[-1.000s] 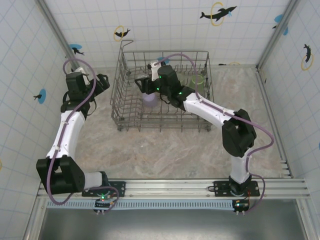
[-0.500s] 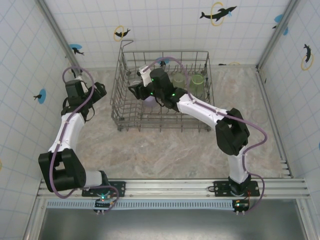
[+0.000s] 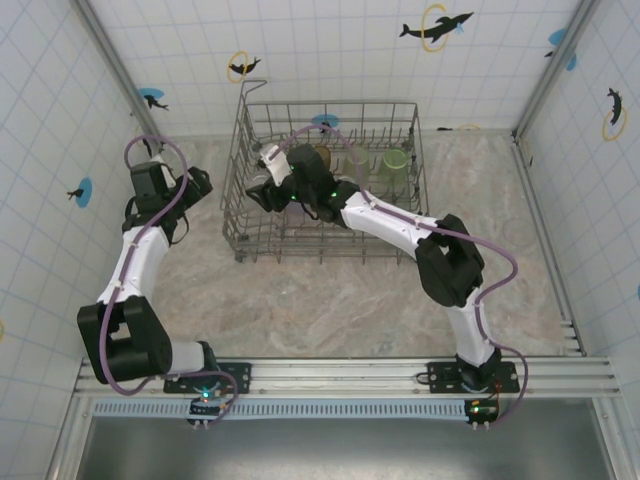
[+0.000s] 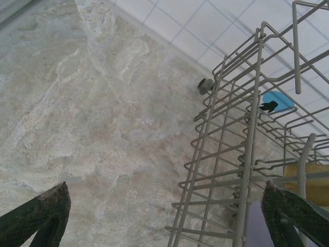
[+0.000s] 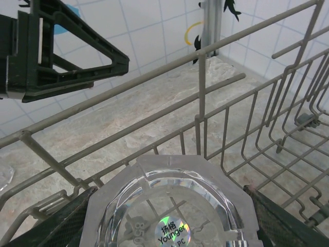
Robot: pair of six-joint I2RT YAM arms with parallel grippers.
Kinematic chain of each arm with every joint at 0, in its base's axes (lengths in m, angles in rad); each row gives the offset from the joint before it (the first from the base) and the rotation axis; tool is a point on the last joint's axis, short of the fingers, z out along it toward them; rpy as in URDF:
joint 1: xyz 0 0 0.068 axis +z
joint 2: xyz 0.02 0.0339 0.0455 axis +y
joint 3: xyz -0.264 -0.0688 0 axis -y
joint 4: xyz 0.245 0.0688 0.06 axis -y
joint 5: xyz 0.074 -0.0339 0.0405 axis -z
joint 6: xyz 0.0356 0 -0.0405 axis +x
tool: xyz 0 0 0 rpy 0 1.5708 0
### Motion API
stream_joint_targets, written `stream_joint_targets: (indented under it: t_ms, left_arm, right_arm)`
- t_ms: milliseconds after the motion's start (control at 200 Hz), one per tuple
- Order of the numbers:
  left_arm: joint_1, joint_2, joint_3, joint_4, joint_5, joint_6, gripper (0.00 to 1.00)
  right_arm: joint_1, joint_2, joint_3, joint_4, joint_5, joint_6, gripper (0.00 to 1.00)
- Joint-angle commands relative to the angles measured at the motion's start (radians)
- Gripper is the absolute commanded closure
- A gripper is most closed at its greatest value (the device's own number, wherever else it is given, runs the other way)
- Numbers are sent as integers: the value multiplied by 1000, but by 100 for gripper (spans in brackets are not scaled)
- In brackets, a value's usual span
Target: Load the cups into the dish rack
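My right gripper will let go of the clear cup in the dish rack's front corner (image 3: 246,223), on the side nearest my left gripper.
The grey wire dish rack (image 3: 400,256) stands at the back middle of the table. My right gripper (image 3: 262,184) reaches inside its left end, shut on a clear cup (image 5: 169,206) whose octagonal base and shiny sticker face the wrist camera, close to the rack's side wires (image 5: 200,82). A green cup (image 3: 396,164), a pale cup (image 3: 356,160) and an amber-brown cup (image 3: 321,157) stand along the rack's back row. My left gripper (image 3: 200,183) hangs open just outside the rack's left wall (image 4: 252,128), fingers (image 4: 43,216) wide apart with nothing between them.
Bare marble tabletop (image 3: 330,310) lies between the rack and the arm bases. Tiled walls with dolphin stickers (image 3: 436,26) close in the back and both sides. The left gripper's black body (image 5: 56,56) shows just beyond the rack wires.
My right arm has carried the clear cup leftwards inside the rack, from its middle to its left wall, and now covers the lavender cup. The left arm has shifted slightly.
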Motion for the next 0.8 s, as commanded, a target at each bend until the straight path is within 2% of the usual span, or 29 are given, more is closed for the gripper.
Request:
stream_joint_targets:
  t_ms: [0, 160, 766, 796]
  left_arm:
    - [11, 9, -6, 1, 14, 10, 3]
    - [19, 10, -6, 4, 31, 5, 3]
    - [27, 23, -6, 4, 73, -7, 3]
    - [26, 24, -6, 3, 73, -7, 3]
  right_arm:
    - [3, 25, 65, 46, -35, -33, 58]
    - [5, 47, 87, 25, -40, -102, 58]
    - [7, 124, 103, 60, -180, -84, 58]
    - [9, 128, 105, 59, -221, -87, 58]
